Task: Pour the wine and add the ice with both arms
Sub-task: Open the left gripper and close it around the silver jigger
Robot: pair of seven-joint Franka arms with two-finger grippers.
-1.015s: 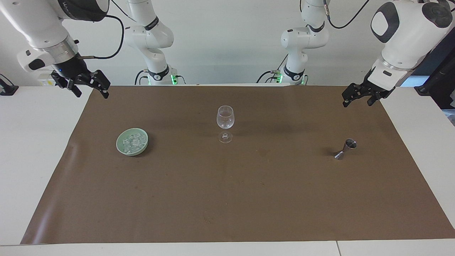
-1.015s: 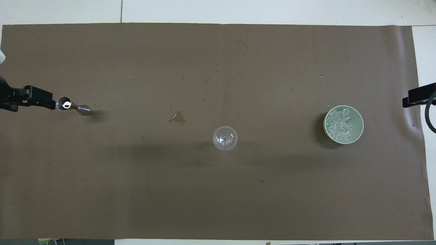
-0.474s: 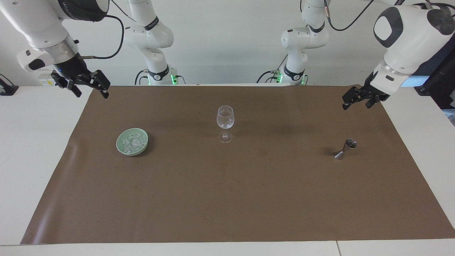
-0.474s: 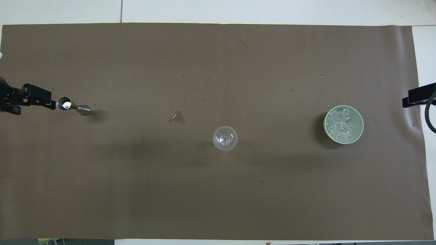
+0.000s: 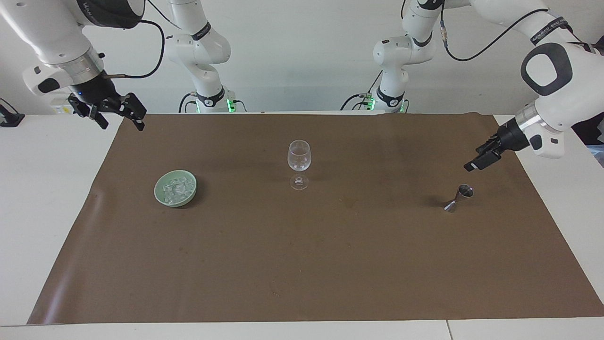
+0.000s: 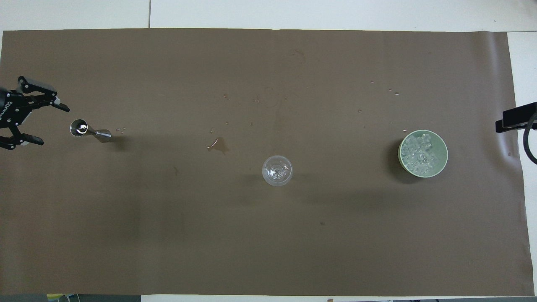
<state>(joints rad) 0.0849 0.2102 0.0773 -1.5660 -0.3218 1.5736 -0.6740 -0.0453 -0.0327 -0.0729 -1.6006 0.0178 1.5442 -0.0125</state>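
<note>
The jigger has a narrow middle point(image 6: 92, 131) below its open top cup. My left gripper should go there next and close on it.
A clear stemmed wine glass point(image 5: 299, 158) point(image 6: 277, 170) stands upright mid-mat. Toward the right arm's end, a pale green bowl point(image 5: 160, 192) point(image 6: 442, 144) holds a heap of clear ice point(image 5: 178, 189) point(image 6: 419, 153). A small metal jigger point(image 5: 458, 197) point(image 6: 90, 131) stands toward the left arm's end; I cannot tell whether it holds wine. My left gripper point(image 5: 481, 160) point(image 6: 56, 126) hangs open and empty in the air just beside and above the jigger, not touching it. My right gripper point(image 5: 122, 123) point(image 6: 516, 119) waits open and empty, high over the mat's edge at its own end.
A brown mat point(image 5: 302, 264) point(image 6: 268, 251) covers most of the white table point(image 5: 47, 189). A small wet patch point(image 6: 218, 144) and scattered droplets point(image 6: 394, 92) lie on the mat between the things.
My left arm has come down toward the jigger and turned its wrist, so its fingers now spread wide in the overhead view. The right arm, glass, bowl and jigger have not moved.
</note>
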